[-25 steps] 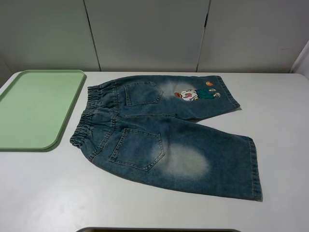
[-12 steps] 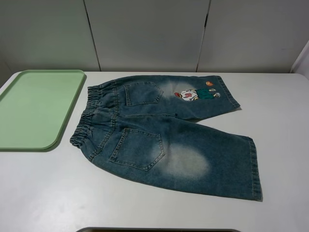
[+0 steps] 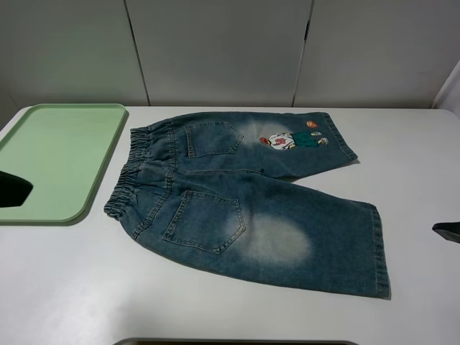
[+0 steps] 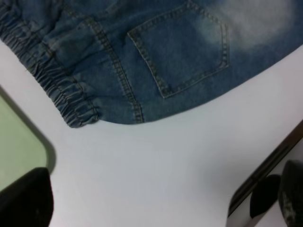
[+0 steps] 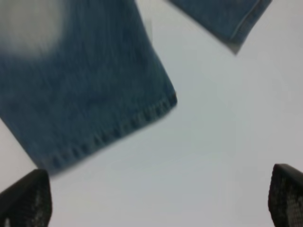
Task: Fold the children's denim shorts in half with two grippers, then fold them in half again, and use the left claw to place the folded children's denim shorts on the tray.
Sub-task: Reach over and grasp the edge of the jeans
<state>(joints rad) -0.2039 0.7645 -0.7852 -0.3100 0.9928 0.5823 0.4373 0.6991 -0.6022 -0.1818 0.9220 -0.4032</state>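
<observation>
The robot's right gripper needs to close on the near corner of the near leg's hem (image 3: 382,292) (image 5: 54,164) on the children's denim shorts, on the leg lacking the cartoon patch.
The children's denim shorts (image 3: 244,194) lie flat and spread on the white table, elastic waistband toward the left and both legs toward the right. A cartoon patch (image 3: 291,139) shows on the far leg. Left of them rests the pale-green tray (image 3: 57,162), with nothing on it. My left gripper (image 3: 14,190) pokes in at the left edge, over the tray's near part. In the left wrist view my left gripper (image 4: 156,208) is open above bare table just short of the waistband (image 4: 57,85). My right gripper (image 3: 447,231) shows at the right edge. In the right wrist view my right gripper (image 5: 156,198) is open near the leg hem (image 5: 109,132).
White wall panels (image 3: 215,50) stand behind the table's far edge. A dark strip (image 3: 237,342) lies along the table's front edge. Bare white tabletop (image 3: 417,158) surrounds the shorts on the right and in front.
Both gripper tips have come into the exterior view, the left at the left edge and the right at the right edge. The shorts and tray have not moved.
</observation>
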